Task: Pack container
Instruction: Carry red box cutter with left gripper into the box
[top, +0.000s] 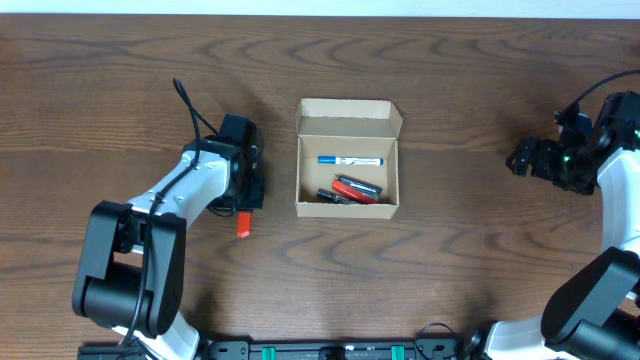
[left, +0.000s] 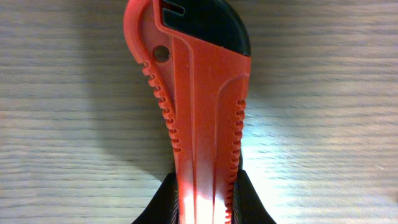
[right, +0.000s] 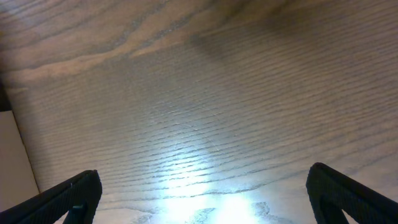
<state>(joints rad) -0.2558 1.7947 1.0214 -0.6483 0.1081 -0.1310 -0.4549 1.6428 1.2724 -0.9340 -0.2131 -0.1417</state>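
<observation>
Next, my left gripper releases the utility knife on top of the smooth red item inside the cardboard box (top: 355, 199). The knife is now held beside the box.
The container (top: 347, 118) is a tan cardboard box with its flap lid open, at the table's middle. Inside lie a white marker with blue ends (top: 350, 160), a red marker (top: 357, 186) and a black marker (top: 333, 197). My left gripper (top: 243, 212) is left of the box, shut on an orange utility knife (top: 242, 226). In the left wrist view the knife (left: 202, 106) fills the frame, its black tip pointing away, held between my fingers (left: 205, 202) over the wood. My right gripper (right: 202, 196) is wide open and empty over bare wood at the far right (top: 522, 158).
The dark wood table (top: 470, 250) surrounds the box. A pale edge (right: 15, 155) shows at the left of the right wrist view.
</observation>
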